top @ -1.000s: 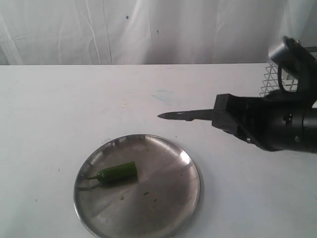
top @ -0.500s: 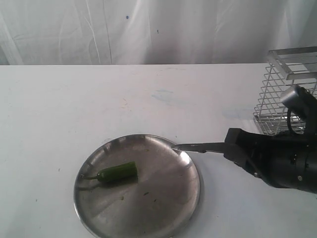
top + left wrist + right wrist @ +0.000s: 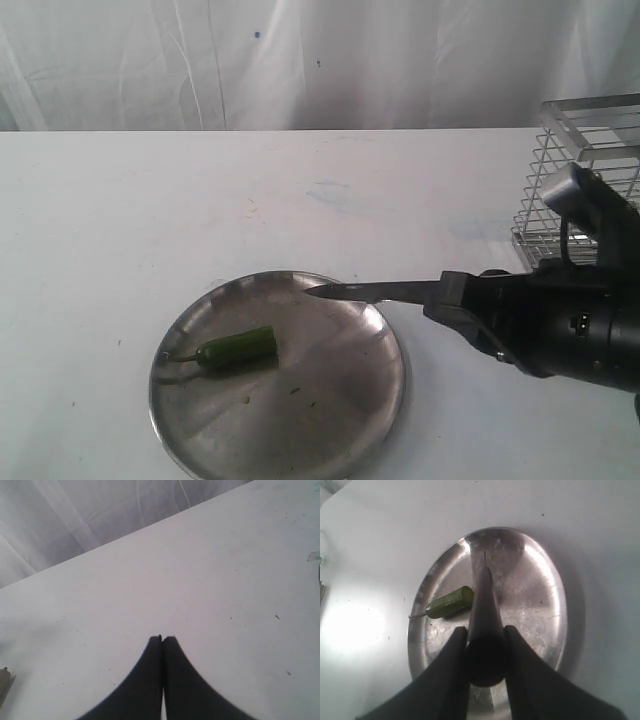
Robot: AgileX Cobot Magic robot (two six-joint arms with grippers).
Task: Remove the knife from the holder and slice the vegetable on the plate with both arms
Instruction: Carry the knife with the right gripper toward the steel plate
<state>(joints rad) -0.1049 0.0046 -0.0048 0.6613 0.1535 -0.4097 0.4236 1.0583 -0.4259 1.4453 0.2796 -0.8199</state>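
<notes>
I should use my right gripper to set the black knife down across the steel plate's rim (image 3: 376, 377) (image 3: 545, 625), opposite the stem of the green vegetable.
My right gripper (image 3: 452, 298) (image 3: 485, 630) is shut on the handle of the black knife (image 3: 370, 291) (image 3: 484, 597). The blade points left, its tip over the upper right part of the steel plate (image 3: 330, 420) (image 3: 540, 580). The green vegetable (image 3: 236, 348) (image 3: 449, 602) lies on the plate's left half, stem to the left, apart from the blade. The wire holder (image 3: 570, 170) stands at the far right behind the right arm. My left gripper (image 3: 163, 639) is shut on nothing over bare white table; it is out of the exterior view.
A white table (image 3: 150, 220) carries everything, and a white curtain (image 3: 300, 60) hangs behind it. The bulky right arm (image 3: 570, 330) fills the lower right of the exterior view, in front of the holder.
The right arm brought the knife down and forward from above the table, and the blade tip now reaches farther left over the plate's rim. The vegetable has not moved.
</notes>
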